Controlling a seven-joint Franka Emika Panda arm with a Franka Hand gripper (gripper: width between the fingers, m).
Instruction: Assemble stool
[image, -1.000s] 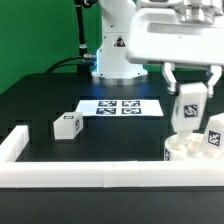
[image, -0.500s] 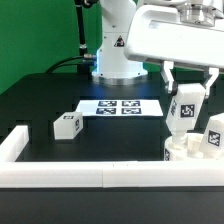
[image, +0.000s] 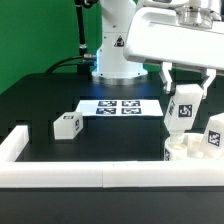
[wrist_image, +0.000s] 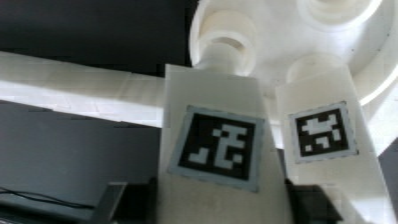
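Note:
My gripper is going to let go of the white stool leg upright in the round white seat's hole (image: 177, 146) (wrist_image: 226, 50) next to the second leg.
My gripper (image: 186, 92) is shut on a white stool leg (image: 183, 113) with a black-and-white tag. It holds the leg upright just above the round white seat (image: 186, 153) at the exterior view's right. A second leg (image: 214, 133) stands in the seat beside it. A third leg (image: 68, 124) lies loose on the black table at the left. In the wrist view the held leg (wrist_image: 222, 140) fills the middle, its end close to a hole in the seat (wrist_image: 302, 40), with the second leg (wrist_image: 320, 130) next to it. The fingers (wrist_image: 128, 203) flank the held leg.
The marker board (image: 120, 107) lies flat in front of the robot base. The long white border rail (image: 90, 176) runs along the front edge and up the left side. The seat sits against the rail's right front corner.
The held leg has tilted and shifted slightly left over the seat. The loose leg and seat have not moved.

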